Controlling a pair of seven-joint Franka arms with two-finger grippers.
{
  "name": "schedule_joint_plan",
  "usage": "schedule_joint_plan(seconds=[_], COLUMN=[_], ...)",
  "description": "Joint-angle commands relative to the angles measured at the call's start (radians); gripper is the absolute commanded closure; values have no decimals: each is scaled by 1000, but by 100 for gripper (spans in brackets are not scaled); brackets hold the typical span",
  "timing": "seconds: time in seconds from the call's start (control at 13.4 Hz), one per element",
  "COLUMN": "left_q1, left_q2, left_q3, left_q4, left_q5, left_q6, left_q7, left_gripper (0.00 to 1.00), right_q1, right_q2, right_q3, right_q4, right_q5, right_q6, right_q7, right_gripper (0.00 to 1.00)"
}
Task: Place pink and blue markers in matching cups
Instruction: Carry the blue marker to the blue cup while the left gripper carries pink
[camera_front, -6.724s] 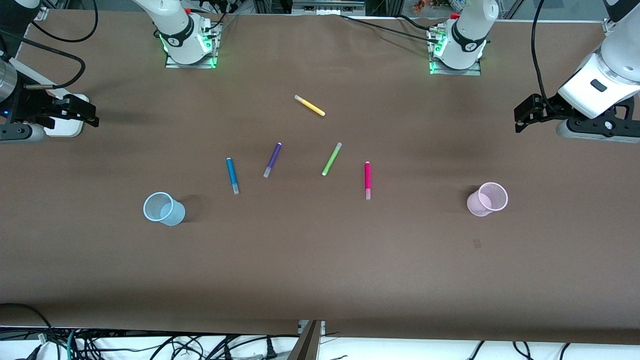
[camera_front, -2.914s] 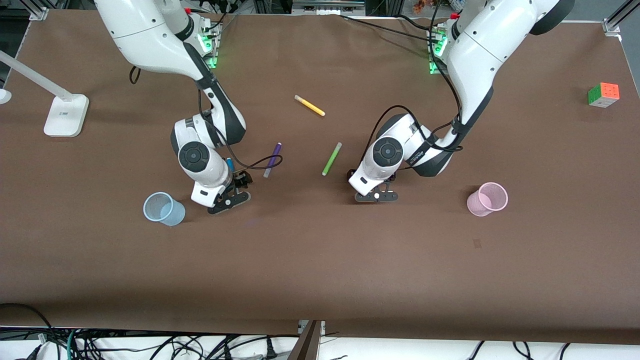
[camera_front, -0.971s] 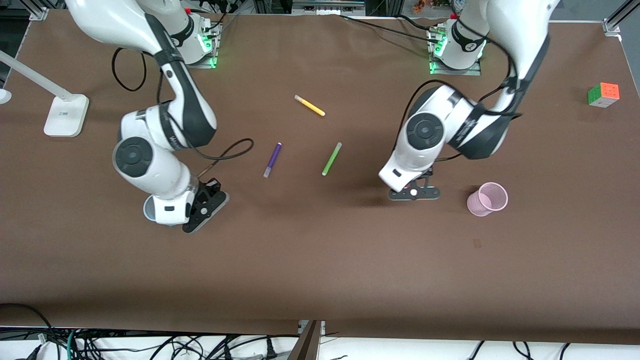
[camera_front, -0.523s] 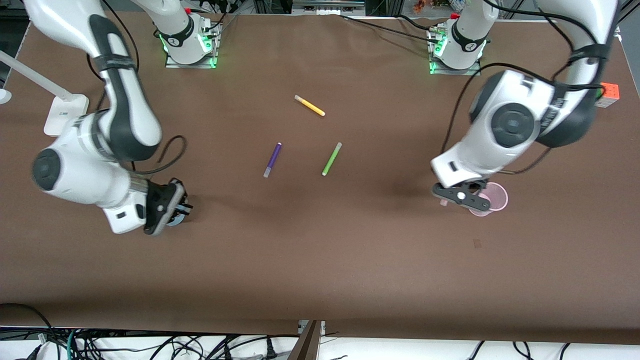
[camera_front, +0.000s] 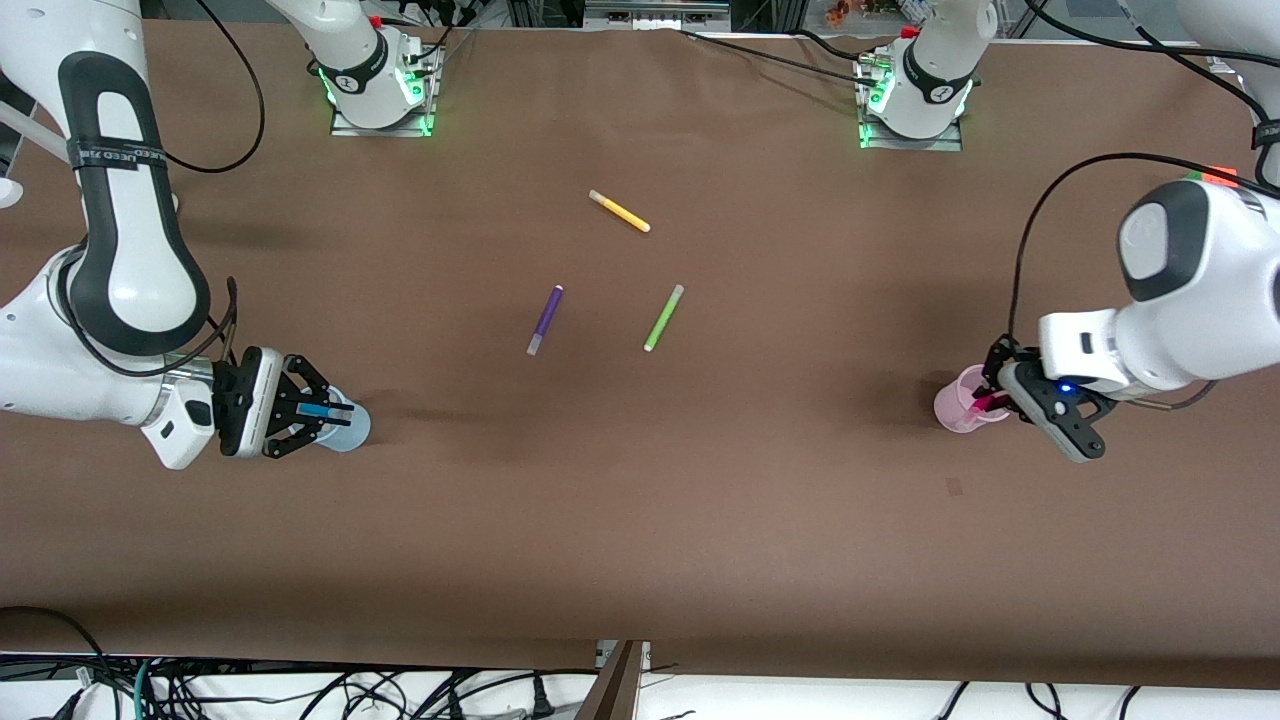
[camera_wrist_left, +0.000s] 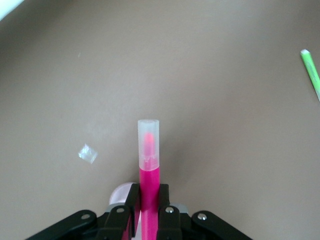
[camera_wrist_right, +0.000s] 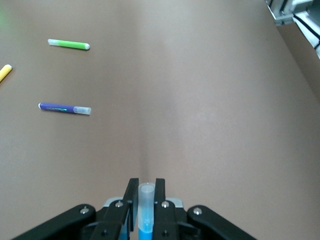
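My left gripper is going to release the pink marker, now still well above the pink cup's opening, after lowering it, letting it go inside the pale pink cup (camera_front: 961, 409) (camera_wrist_left: 138, 220) that is near the small clear scrap.
My right gripper (camera_front: 335, 410) is shut on the blue marker (camera_front: 318, 410) and holds it over the pale blue cup (camera_front: 352, 428). In the right wrist view the marker's greyish end (camera_wrist_right: 146, 197) sticks out between the fingers. My left gripper (camera_front: 990, 402) is shut on the pink marker (camera_front: 978, 405) well above the mouth of the pale pink cup (camera_front: 952, 410). In the left wrist view the marker (camera_wrist_left: 149, 165) points out from the fingers, with the cup's rim (camera_wrist_left: 120, 192) partly hidden behind them, well below.
A purple pen (camera_front: 544, 320), a lime-green pen (camera_front: 663, 318) and a yellow pen (camera_front: 619, 211) lie mid-table. The green pen shows in the left wrist view (camera_wrist_left: 311, 72). A small clear scrap (camera_wrist_left: 88, 154) lies near the pink cup.
Both arms have swung outward toward the table's ends and tilted their grippers. The blue marker now hangs over the blue cup and the pink marker well above the pink cup.
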Motion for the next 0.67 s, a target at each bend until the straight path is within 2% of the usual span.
schedule_joint_plan(seconds=[0.0, 0.3, 0.6], left_q1=[79, 200, 248], left_q2=[60, 201, 211], left_q3=[-13, -13, -13], left_q4=[-12, -21, -116], left_q5=[-144, -356, -478], left_q6=[35, 37, 63], left_q7=[281, 637, 785], left_gripper=[100, 100, 100], right_q1=[-37, -82, -110], right_q2=[8, 30, 30], right_q3=[13, 13, 13], right_q4=[-8, -20, -29], right_q5=[74, 140, 157], right_q6=[-39, -114, -157], right_q7=[-98, -224, -264], right_gripper=[92, 92, 92])
